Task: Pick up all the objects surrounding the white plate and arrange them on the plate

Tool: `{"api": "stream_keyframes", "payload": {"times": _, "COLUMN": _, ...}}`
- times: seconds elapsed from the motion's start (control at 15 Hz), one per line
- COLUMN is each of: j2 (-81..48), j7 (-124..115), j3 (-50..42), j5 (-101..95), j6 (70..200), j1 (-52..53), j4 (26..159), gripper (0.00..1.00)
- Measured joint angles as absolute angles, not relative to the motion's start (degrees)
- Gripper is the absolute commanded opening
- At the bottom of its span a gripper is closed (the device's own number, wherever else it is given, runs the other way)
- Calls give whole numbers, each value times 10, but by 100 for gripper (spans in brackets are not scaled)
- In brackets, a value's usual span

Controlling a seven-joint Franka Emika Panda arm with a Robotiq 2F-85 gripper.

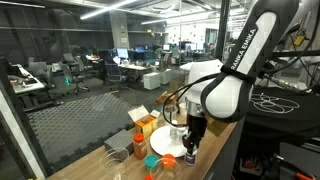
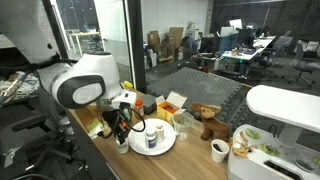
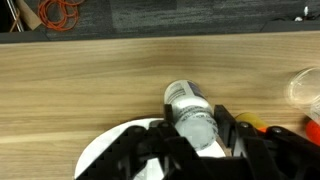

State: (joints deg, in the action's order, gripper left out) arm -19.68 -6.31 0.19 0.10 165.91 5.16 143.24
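Note:
Next, I release the white bottle on the white plate's edge (image 1: 161,136) beside the orange-and-yellow carton box. The white bottle now stands upright between my fingers, just off the plate on the side nearer my base.
In the wrist view a white bottle (image 3: 190,108) with a grey label stands upright on the wooden table, just beyond the white plate (image 3: 105,155). My gripper (image 3: 195,122) straddles it, and both black fingers press against its sides. An orange bottle (image 3: 262,125) lies just right of the fingers. In both exterior views the gripper (image 1: 190,146) (image 2: 122,136) is down at table level beside the plate (image 1: 170,142) (image 2: 168,147). Two small bottles stand on the plate. An orange cup (image 1: 139,148) and a teal cup (image 1: 152,163) stand close by.
An orange-and-yellow carton box (image 1: 143,120) (image 2: 170,103) stands behind the plate. A brown toy (image 2: 210,122), a white mug (image 2: 219,150) and a clear tub (image 2: 262,150) sit further along the table. A clear cup (image 3: 305,88) stands at the right edge of the wrist view.

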Motion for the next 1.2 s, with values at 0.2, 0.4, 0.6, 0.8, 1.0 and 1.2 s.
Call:
{"api": "stream_keyframes", "payload": {"times": 0.2, "j2": -190, "j7": -70, "j3": -24, "j5": -31, "j6": 1654, "j1": 68, "j4": 1429, "gripper": 19}}
{"api": "stream_keyframes", "payload": {"times": 0.4, "j2": -174, "j7": -76, "j3": -44, "j5": -59, "j6": 1636, "j1": 80, "j4": 1424, "gripper": 19}}
{"api": "stream_keyframes", "payload": {"times": 0.6, "j2": -152, "j7": -78, "j3": -50, "j5": -85, "j6": 1597, "j1": 83, "j4": 1411, "gripper": 19}}
{"api": "stream_keyframes", "payload": {"times": 0.8, "j2": -140, "j7": -79, "j3": -48, "j5": -97, "j6": 1567, "j1": 83, "j4": 1398, "gripper": 19}}
{"api": "stream_keyframes", "payload": {"times": 1.0, "j2": -144, "j7": -79, "j3": -41, "j5": -97, "j6": 1558, "j1": 81, "j4": 1379, "gripper": 19}}
{"api": "stream_keyframes", "payload": {"times": 1.2, "j2": -166, "j7": -79, "j3": -31, "j5": -92, "j6": 1553, "j1": 77, "j4": 1341, "gripper": 19}}
